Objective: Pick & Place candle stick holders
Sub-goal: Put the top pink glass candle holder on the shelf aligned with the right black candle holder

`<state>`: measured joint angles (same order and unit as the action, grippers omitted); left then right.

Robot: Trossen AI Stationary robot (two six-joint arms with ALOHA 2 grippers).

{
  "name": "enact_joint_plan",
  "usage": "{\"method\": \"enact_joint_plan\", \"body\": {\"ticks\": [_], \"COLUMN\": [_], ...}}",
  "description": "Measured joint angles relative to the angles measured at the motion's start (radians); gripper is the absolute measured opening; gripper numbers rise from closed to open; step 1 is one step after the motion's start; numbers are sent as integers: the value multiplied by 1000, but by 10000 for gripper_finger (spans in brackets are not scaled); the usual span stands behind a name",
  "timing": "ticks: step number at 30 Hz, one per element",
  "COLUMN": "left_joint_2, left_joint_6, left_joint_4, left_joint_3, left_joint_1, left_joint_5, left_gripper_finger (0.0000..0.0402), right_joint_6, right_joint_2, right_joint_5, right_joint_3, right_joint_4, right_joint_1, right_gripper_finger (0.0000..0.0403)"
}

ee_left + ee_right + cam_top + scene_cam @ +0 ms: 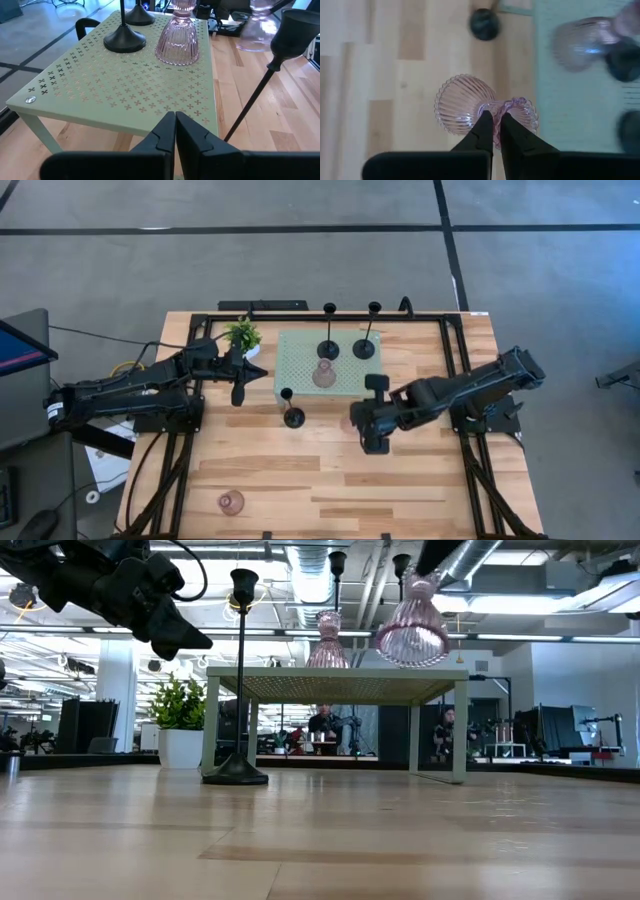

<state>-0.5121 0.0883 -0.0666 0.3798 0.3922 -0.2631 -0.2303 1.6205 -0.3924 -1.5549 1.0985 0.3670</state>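
Observation:
My right gripper is going to set the pink glass holder down on the mint-green stand [357, 367] [588, 111], beside the other pink glass holder.
My right gripper [495, 131] is shut on a squat pink glass holder [470, 107], held in the air [412, 630] beside the near right corner of the mint-green stand [300, 345]. On the stand are two tall black holders [327, 348] [364, 346] and a second pink glass holder [323, 375]. A third black holder [292, 416] stands by its round base on the table in front of the stand. A third pink glass holder [231, 502] stands near the table's front left. My left gripper [238, 388] is shut and empty, up beside the stand's left edge. My right gripper pinches the pink glass holder's small top cup by the rim, with one finger inside it. The fingers [482, 129] come slanting down from the table's right. The holder is lifted clear of the table, about upright with its bell downward, higher than the stand's top.
A small green potted plant [243, 335] stands at the stand's far left corner, close to my left gripper. A black frame [450, 320] runs around the table's edges. Bare wood lies in the near middle and near right of the table [400, 490].

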Motion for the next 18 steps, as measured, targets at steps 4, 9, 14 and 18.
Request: {"method": "enact_joint_plan", "body": {"ticks": [4,9,14,18], "left_joint_2": [0,0,0,0], "left_joint_6": [0,0,0,0], "left_joint_4": [0,0,0,0], "left_joint_3": [0,0,0,0], "left_joint_1": [0,0,0,0], "left_joint_5": [0,0,0,0], "left_gripper_finger": [12,12,12,12], "right_joint_6": [67,154,193,196], "right_joint_2": [1,2,2,1], "right_joint_5": [-5,-14,-17,29], "right_joint_3": [-14,-14,-32,-80], "right_joint_4": [19,23,48,63], "right_joint_1": [-59,-147,-207,-226], "right_gripper_finger": [0,0,0,0]}}
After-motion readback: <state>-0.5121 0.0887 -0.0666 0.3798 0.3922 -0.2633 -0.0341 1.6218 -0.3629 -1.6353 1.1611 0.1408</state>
